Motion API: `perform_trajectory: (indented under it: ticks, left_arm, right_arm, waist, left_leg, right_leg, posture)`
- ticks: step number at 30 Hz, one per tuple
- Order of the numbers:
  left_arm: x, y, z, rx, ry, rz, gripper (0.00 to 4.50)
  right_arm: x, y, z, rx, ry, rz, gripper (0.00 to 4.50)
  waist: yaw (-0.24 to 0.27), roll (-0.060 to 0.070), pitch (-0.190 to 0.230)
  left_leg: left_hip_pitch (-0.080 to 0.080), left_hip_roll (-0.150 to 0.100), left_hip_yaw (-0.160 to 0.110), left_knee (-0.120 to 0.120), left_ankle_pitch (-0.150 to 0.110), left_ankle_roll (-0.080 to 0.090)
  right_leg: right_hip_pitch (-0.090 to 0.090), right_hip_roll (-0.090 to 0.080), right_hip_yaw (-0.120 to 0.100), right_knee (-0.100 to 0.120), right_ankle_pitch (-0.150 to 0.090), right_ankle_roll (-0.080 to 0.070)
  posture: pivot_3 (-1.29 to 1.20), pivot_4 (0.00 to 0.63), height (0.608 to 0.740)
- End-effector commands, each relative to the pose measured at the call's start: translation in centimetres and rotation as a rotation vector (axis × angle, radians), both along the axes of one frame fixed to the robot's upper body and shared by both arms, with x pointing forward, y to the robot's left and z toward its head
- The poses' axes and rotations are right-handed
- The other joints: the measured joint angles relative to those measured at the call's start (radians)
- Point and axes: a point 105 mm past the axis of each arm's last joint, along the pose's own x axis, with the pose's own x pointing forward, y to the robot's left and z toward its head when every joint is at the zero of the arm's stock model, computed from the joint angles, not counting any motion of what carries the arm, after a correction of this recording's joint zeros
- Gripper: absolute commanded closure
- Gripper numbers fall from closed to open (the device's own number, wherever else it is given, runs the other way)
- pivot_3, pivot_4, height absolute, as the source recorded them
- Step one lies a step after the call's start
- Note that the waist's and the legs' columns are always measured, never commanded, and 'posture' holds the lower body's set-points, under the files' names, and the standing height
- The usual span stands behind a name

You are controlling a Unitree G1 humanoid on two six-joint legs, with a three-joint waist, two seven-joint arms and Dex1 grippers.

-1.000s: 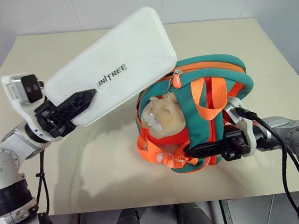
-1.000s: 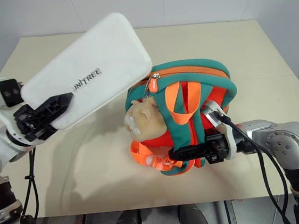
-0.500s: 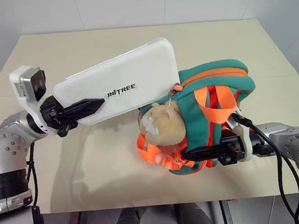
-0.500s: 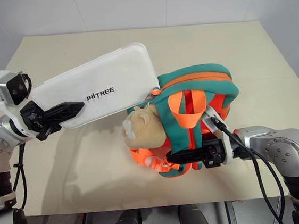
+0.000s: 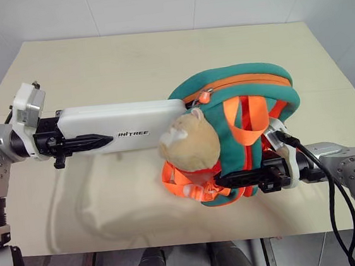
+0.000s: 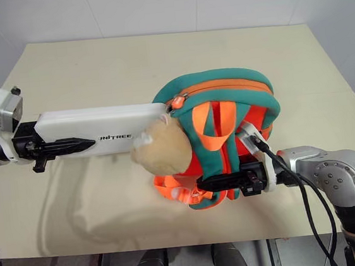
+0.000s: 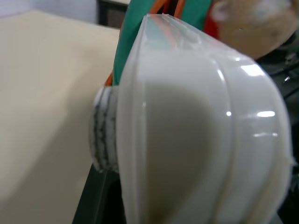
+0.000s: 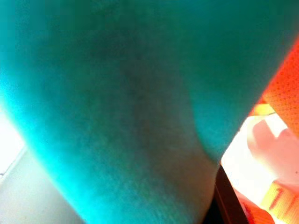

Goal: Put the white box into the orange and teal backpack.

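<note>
Next, I release the white box with my left gripper deep inside the orange and teal backpack (image 5: 232, 111), past the tan plush toy.
The white box (image 5: 123, 126) hangs level over the table, edge toward me, with the lettering on its side. My left gripper (image 5: 95, 139) is shut on its left end. Its right end meets the mouth of the orange and teal backpack (image 5: 249, 90) and is hidden behind the tan plush toy (image 5: 188, 143). The backpack stands propped up at the table's front right. My right gripper (image 5: 233, 179) is shut on its lower front teal edge. In the left wrist view the white box (image 7: 196, 140) looms close, with the backpack's teal trim (image 7: 135, 32) past it.
The beige table (image 5: 94, 65) stretches behind and to the left of the backpack. Orange webbing straps (image 5: 182, 182) spill out under the plush toy near the front edge. A black cable (image 5: 332, 180) runs along my right forearm.
The white box has swung down from a raised tilt to level and rolled onto its edge. Its far end now lies at the backpack's mouth. The right gripper has stayed put.
</note>
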Motion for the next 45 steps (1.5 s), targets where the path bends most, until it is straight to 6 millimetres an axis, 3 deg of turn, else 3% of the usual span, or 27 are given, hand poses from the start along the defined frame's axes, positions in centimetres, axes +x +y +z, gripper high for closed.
perform_trajectory:
  ticks: [1, 7, 10, 19, 25, 28, 32, 38, 42, 45]
  left_arm:
    - [0.9, 0.6, -0.6, 0.114, -0.060, 0.057, 3.24]
    - [1.9, -2.0, -0.3, 0.094, -0.099, 0.020, 3.24]
    - [1.9, -4.8, -0.2, 0.116, -0.096, -0.063, 3.24]
    - [3.1, -10.0, 0.9, 0.217, -0.174, -0.153, 3.24]
    - [2.2, -14.8, 1.1, 0.154, -0.192, -0.343, 3.24]
    - [2.8, -17.1, 1.6, 0.074, -0.275, -0.338, 3.24]
    - [3.2, -18.4, 1.2, 0.032, -0.247, -0.328, 3.24]
    - [3.1, -18.1, 1.5, -0.016, -0.222, -0.313, 1.29]
    - [3.0, -15.4, 1.8, 0.009, -0.214, -0.294, 0.21]
    - [2.7, -13.4, 3.1, -0.026, -0.191, -0.269, 0.04]
  right_arm:
    - [-0.1, 0.4, 0.7, 0.024, -0.030, 0.032, 4.35]
    - [0.1, 0.6, 0.7, 0.026, -0.033, 0.032, 4.35]
    - [0.2, 0.9, 0.8, 0.028, -0.038, 0.034, 4.35]
    - [0.5, 1.5, 0.8, 0.037, -0.050, 0.031, 4.35]
    - [0.6, 2.0, 0.7, 0.047, -0.055, 0.037, 4.35]
    - [0.6, 2.3, 0.7, 0.051, -0.063, 0.035, 4.35]
    - [0.6, 2.6, 0.7, 0.061, -0.072, 0.028, 4.35]
    - [0.5, 2.7, 0.6, 0.063, -0.069, 0.016, 4.35]
    - [0.5, 2.8, 0.7, 0.067, -0.068, 0.013, 4.35]
    - [0.5, 2.8, 0.7, 0.068, -0.068, 0.014, 4.35]
  waist:
    - [0.000, 0.000, 0.000]
    - [0.004, 0.000, 0.000]
    - [0.004, 0.000, 0.000]
    - [0.002, 0.000, 0.000]
    - [0.002, 0.000, 0.000]
    - [0.004, 0.000, 0.000]
    - [0.004, 0.000, 0.000]
    - [0.003, 0.000, 0.000]
    - [-0.003, 0.001, 0.000]
    - [-0.008, 0.001, 0.000]
  left_leg:
    - [0.000, 0.000, 0.000, 0.000, 0.000, 0.000]
    - [0.000, 0.000, 0.000, 0.001, 0.000, 0.000]
    - [-0.001, 0.000, 0.000, 0.003, 0.000, 0.000]
    - [-0.001, 0.000, 0.000, 0.004, 0.000, 0.000]
    - [-0.004, 0.000, -0.001, 0.006, 0.000, 0.001]
    - [-0.004, 0.000, -0.001, 0.007, -0.001, 0.001]
    - [-0.006, 0.000, -0.002, 0.009, -0.001, 0.001]
    - [-0.013, -0.001, -0.004, 0.012, -0.001, 0.001]
    - [-0.013, -0.001, -0.004, 0.013, 0.000, 0.001]
    - [-0.013, -0.001, -0.004, 0.012, 0.000, 0.001]
  right_leg:
    - [0.000, 0.000, 0.000, 0.000, 0.000, 0.000]
    - [0.000, 0.000, 0.000, 0.001, 0.000, 0.000]
    - [0.001, 0.000, 0.000, 0.002, 0.000, 0.001]
    - [0.000, 0.001, 0.000, 0.002, 0.001, 0.001]
    - [0.000, 0.001, -0.001, 0.002, 0.001, 0.002]
    - [-0.001, 0.001, -0.001, 0.002, 0.001, 0.002]
    - [-0.001, 0.000, -0.002, 0.002, 0.001, 0.002]
    - [-0.007, 0.001, -0.004, 0.005, 0.001, 0.003]
    - [-0.007, 0.001, -0.004, 0.008, 0.001, 0.003]
    - [-0.009, 0.001, -0.004, 0.010, 0.001, 0.002]
  posture:
    - [0.00, 0.150, 0.740]
    - [0.00, 0.150, 0.740]
    - [0.00, 0.150, 0.740]
    - [0.00, 0.150, 0.740]
    - [0.00, 0.150, 0.740]
    - [0.00, 0.150, 0.740]
    - [0.00, 0.150, 0.740]
    - [0.00, 0.150, 0.740]
    - [0.00, 0.150, 0.740]
    - [0.00, 0.150, 0.740]
